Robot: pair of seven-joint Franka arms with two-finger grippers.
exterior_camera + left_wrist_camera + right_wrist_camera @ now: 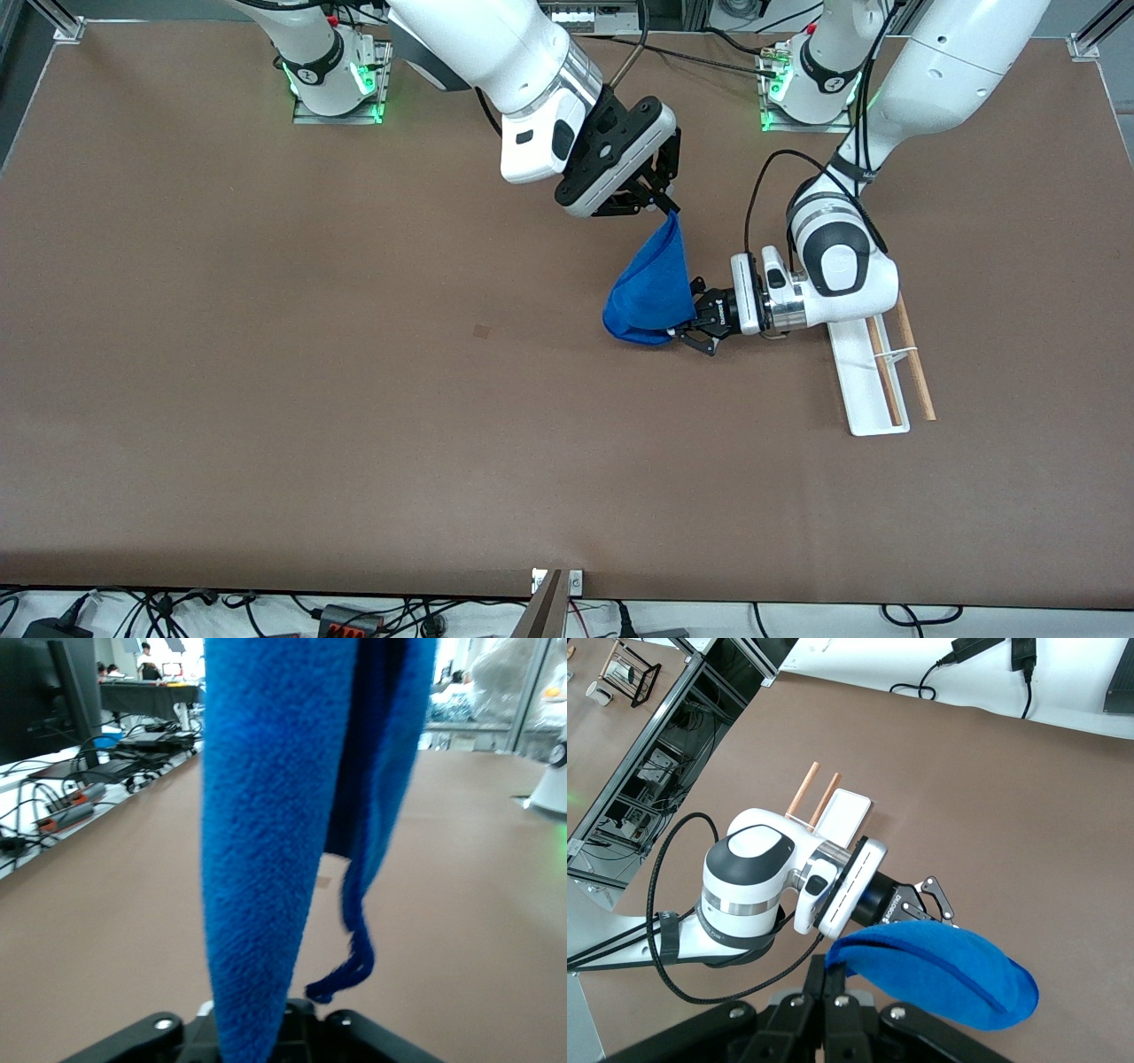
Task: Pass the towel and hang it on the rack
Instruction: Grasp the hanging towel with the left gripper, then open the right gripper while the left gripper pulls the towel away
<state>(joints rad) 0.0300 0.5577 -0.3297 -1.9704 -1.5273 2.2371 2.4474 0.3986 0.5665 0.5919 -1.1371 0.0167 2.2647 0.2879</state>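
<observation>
Next, my left gripper should carry the blue towel to the wooden rods over the white tray (884,358) and release it there.
A blue towel (651,288) hangs in the air over the middle of the table. My right gripper (671,209) is shut on its top corner, which shows pinched in the right wrist view (835,970). My left gripper (682,317) lies level, over the table beside the rack, and is shut on the towel's lower part. In the left wrist view the towel (266,833) runs down into that gripper and hides its fingers. The rack (864,390) stands toward the left arm's end, a white tray with two wooden rods (912,363). It also shows in the right wrist view (846,811).
Both arm bases stand along the edge farthest from the front camera. A small dark mark (482,330) lies on the brown tabletop (354,443). Cables and a metal post (549,607) sit past the edge nearest the front camera.
</observation>
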